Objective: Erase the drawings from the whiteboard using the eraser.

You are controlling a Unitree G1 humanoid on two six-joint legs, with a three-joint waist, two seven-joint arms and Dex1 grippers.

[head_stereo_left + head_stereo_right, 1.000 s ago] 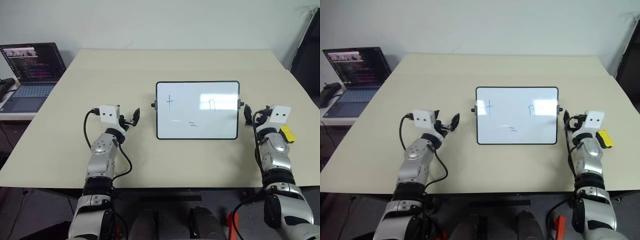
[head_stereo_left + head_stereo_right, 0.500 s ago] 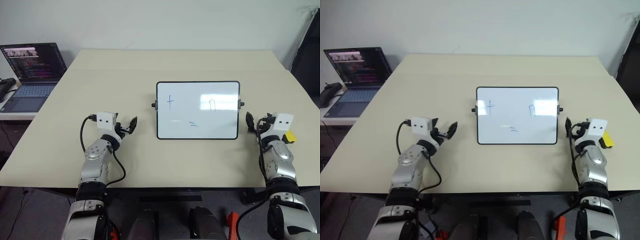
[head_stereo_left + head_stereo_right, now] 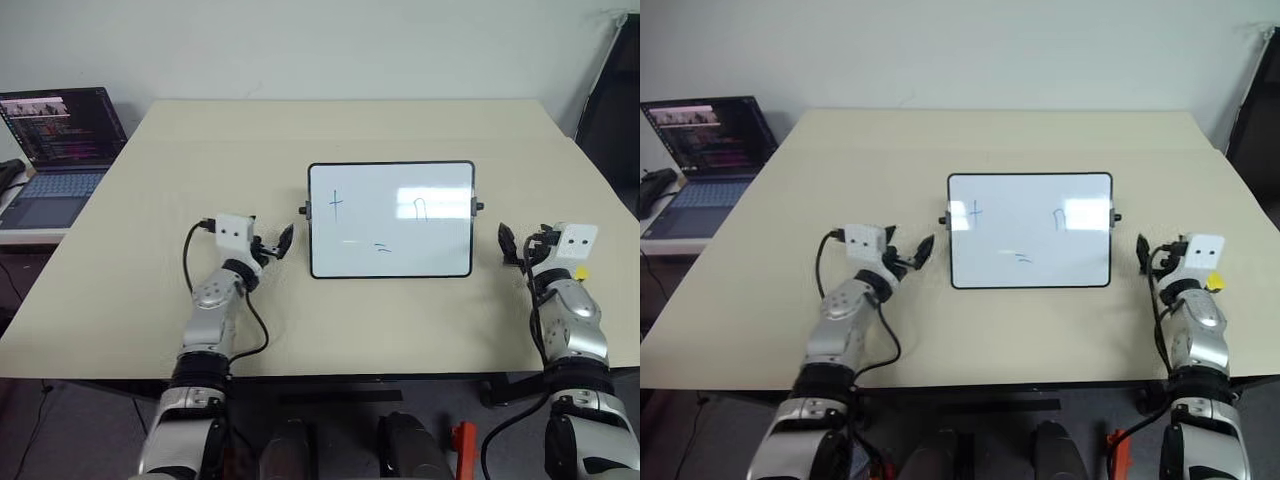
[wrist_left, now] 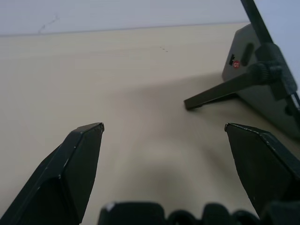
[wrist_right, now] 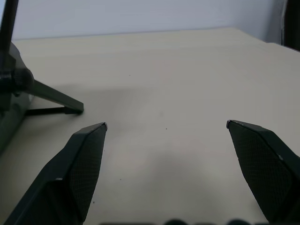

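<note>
The robot's right gripper will next return to the yellow eraser lying beside its wrist and close on the eraser's sides (image 3: 581, 272).
The whiteboard (image 3: 390, 220) stands tilted on its stand in the middle of the table. On it are the drawings: a plus sign (image 3: 335, 205), an arch shape (image 3: 421, 208) and two short dashes (image 3: 383, 247). My left gripper (image 3: 275, 243) hovers open just left of the board's lower left corner, pointing forward past the board's left side. My right gripper (image 3: 520, 243) is open to the right of the board, apart from it. The yellow eraser (image 3: 581, 272) lies on the table beside my right wrist, mostly hidden by it. The board's stand leg (image 4: 211, 93) shows in the left wrist view.
An open laptop (image 3: 60, 140) sits on a side table at the far left. The beige table (image 3: 350, 130) has bare surface behind the board and on both sides. A dark object (image 3: 610, 110) stands off the table's right edge.
My right gripper has drawn back toward me, and its wrist now covers more of the eraser. My left gripper has turned more toward the board. The head camera has shifted slightly.
</note>
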